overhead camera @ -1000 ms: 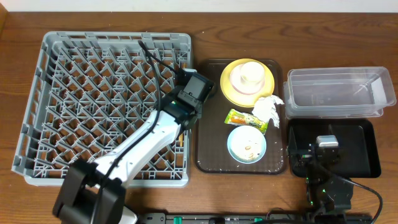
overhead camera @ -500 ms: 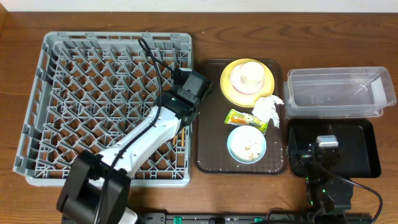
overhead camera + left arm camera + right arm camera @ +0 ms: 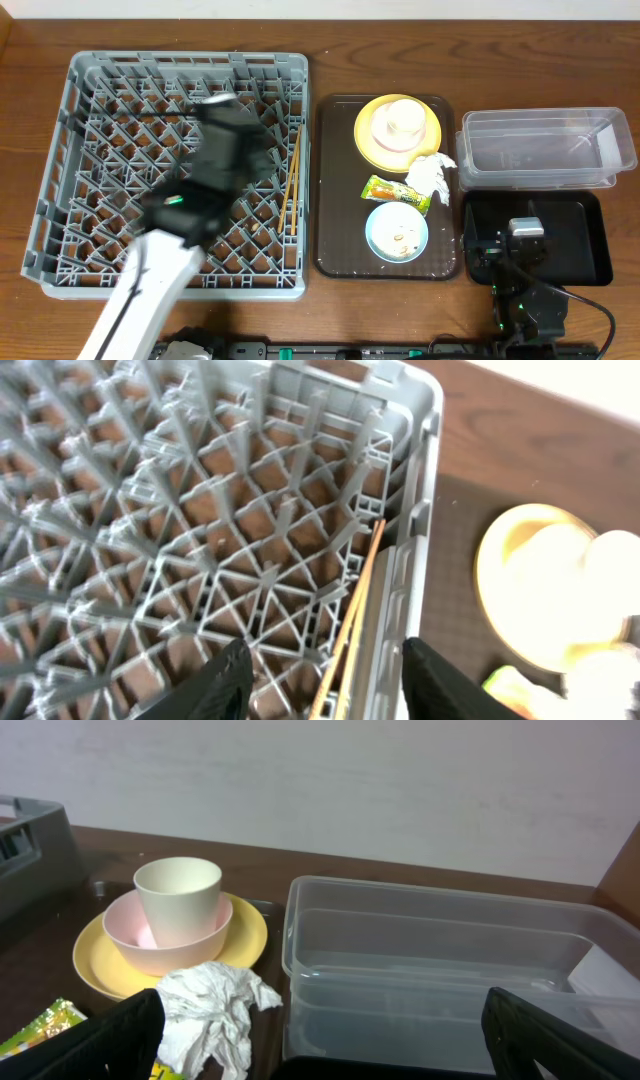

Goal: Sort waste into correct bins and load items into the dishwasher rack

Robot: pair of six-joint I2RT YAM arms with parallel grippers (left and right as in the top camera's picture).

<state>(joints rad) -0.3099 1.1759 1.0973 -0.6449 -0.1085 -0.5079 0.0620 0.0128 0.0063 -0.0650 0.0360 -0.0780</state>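
Observation:
I should next grip the rim (image 3: 368,241) of the light-blue dish with my right gripper, on the side nearest the grey dishwasher rack.
The wooden chopsticks (image 3: 293,185) lie in the grey dishwasher rack (image 3: 100,150) along its right wall, also seen in the left wrist view (image 3: 360,600). My left gripper (image 3: 255,150) hovers over the rack, open and holding nothing (image 3: 335,690). The yellow plate (image 3: 372,140) carries the bowl and the white cup (image 3: 400,120). In front of it are the tissue (image 3: 432,172), the snack wrapper (image 3: 397,193) and the light-blue dish (image 3: 396,231) with food scraps. My right gripper (image 3: 525,240) rests open over the black tray (image 3: 580,240), facing the clear tub (image 3: 440,970) and the tissue (image 3: 215,1010).
The plate, wrapper, tissue and dish all sit on a dark-brown serving tray (image 3: 335,240) between the rack and the bins. The clear tub (image 3: 545,150) stands behind the black tray at the right.
My left gripper has opened and let go of the chopsticks, which now lie in the rack. The left arm has swung back to the left over the rack. The right arm is still.

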